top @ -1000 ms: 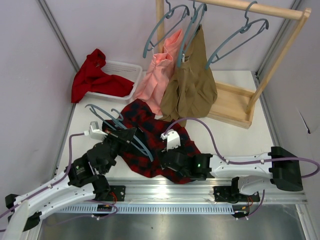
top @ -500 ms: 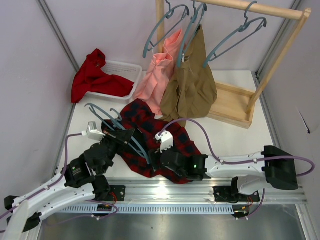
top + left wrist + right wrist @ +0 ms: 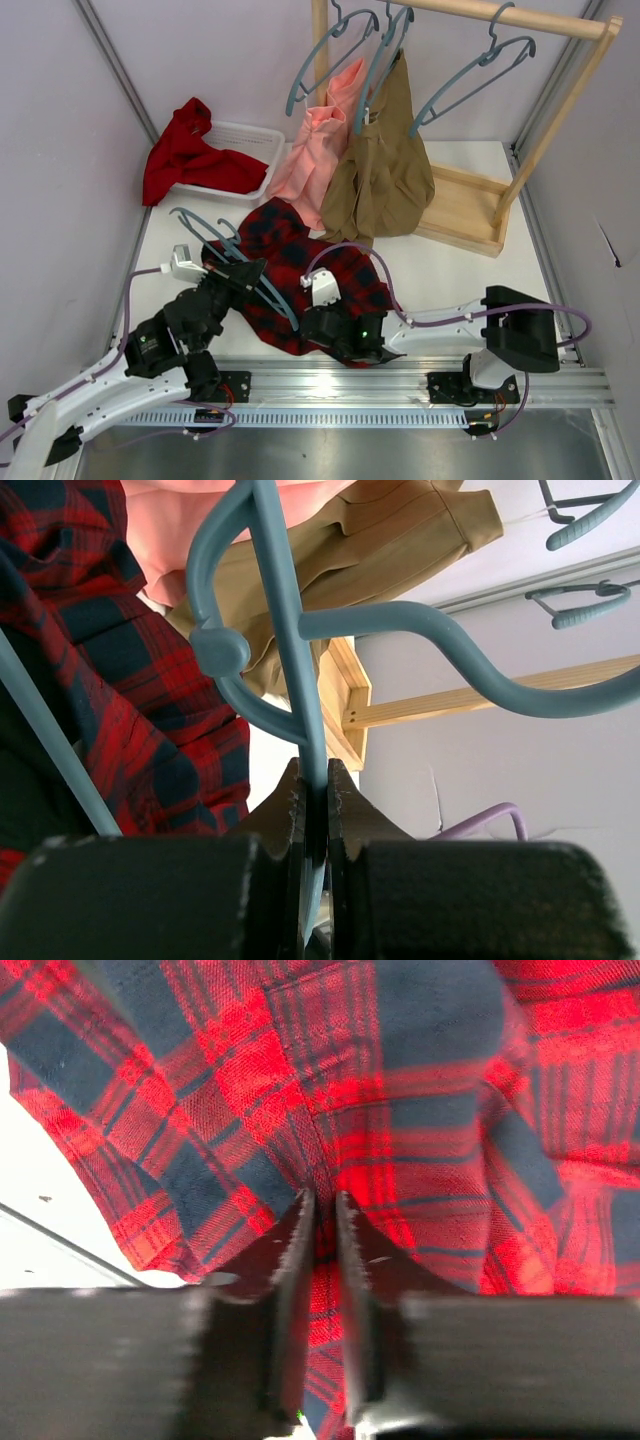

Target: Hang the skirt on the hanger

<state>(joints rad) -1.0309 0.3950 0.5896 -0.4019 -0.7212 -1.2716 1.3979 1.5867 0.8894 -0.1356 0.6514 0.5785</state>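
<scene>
The right gripper is on a fold of plaid cloth away from the skirt's opening, so it should open and grab the edge [image 3: 122, 1012] next to the skirt's dark lining.
The red-and-black plaid skirt [image 3: 330, 265] lies crumpled on the white table in front of both arms. A blue-grey hanger [image 3: 240, 260] slants across the skirt's left part, its hook toward the far left. My left gripper [image 3: 246, 272] is shut on the hanger's thin bar [image 3: 312, 742], with plaid cloth [image 3: 120, 680] just to its left. My right gripper [image 3: 310, 322] rests on the skirt's near edge. In the right wrist view its jaws stand nearly together on a raised fold of the plaid cloth [image 3: 420, 1110], which fills the view.
A wooden rack [image 3: 470, 215] stands at the back right, with a pink garment [image 3: 312, 155], a tan garment [image 3: 385, 170] and a bare hanger [image 3: 470, 80] on its rail. A white basket [image 3: 252, 135] at the back left holds a red cloth [image 3: 185, 150].
My right arm has slid left over the skirt and its jaws have closed on a fold of the cloth. The left gripper keeps the hanger and has drifted slightly left.
</scene>
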